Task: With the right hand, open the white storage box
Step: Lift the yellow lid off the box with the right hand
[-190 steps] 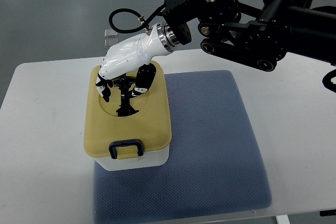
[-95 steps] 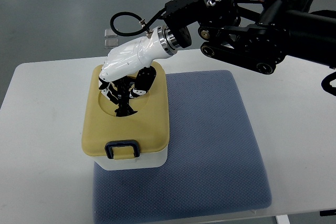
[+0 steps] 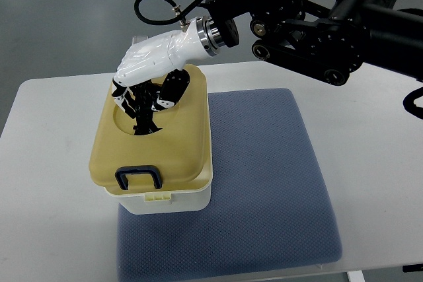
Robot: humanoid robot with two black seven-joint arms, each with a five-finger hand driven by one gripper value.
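Observation:
The robot's right gripper will let go of the tan lid on the blue mat's far half [image 3: 264,139], close beside the white storage box. The lid now sits shifted on the box.
The white storage box [image 3: 173,203] stands on the far left corner of a blue mat. Its tan lid [image 3: 182,143] has a dark blue latch [image 3: 139,177] at the front and a round recess on top. The lid sits lifted and shifted left, so the box's white rim shows under its front edge. My right hand [image 3: 142,100], white with black fingers, comes in from the right on a black arm. Its fingers are curled down into the recess, gripping the lid's black handle. The left arm is out of sight.
The blue mat [image 3: 264,183] lies on a white table [image 3: 53,183]. A small clear object [image 3: 137,39] sits at the table's far edge, mostly hidden behind my hand. A black cable [image 3: 149,4] loops above the wrist.
My right hand has risen and moved left with the lid's handle. The lid has come up and slid left off the box, showing the white rim at the front.

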